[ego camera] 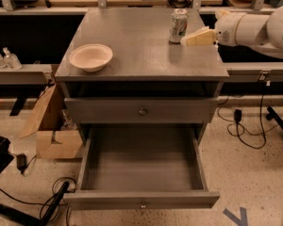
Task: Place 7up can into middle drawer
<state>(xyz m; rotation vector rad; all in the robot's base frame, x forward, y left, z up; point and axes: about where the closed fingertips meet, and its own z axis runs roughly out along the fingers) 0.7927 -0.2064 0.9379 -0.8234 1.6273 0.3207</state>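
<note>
I need to close my gripper around the upper half of the 7up can [179, 20], which is higher up on the can than where my fingers hover now.
The 7up can [178, 25] stands upright near the back right of the grey cabinet top [141, 55]. My gripper [197, 37], cream-coloured on a white arm, reaches in from the right just above the top. Its tip is close beside the can's lower right side, and it holds nothing. The middle drawer [141, 166] is pulled fully out below, and its flat tray is bare. Its knobbed front [142, 200] faces the camera.
A cream bowl [91, 57] sits on the left of the cabinet top. The upper drawer front [141, 110] is closed. A cardboard box [54, 131] stands left of the cabinet. Cables lie on the floor at the right [247, 126] and lower left.
</note>
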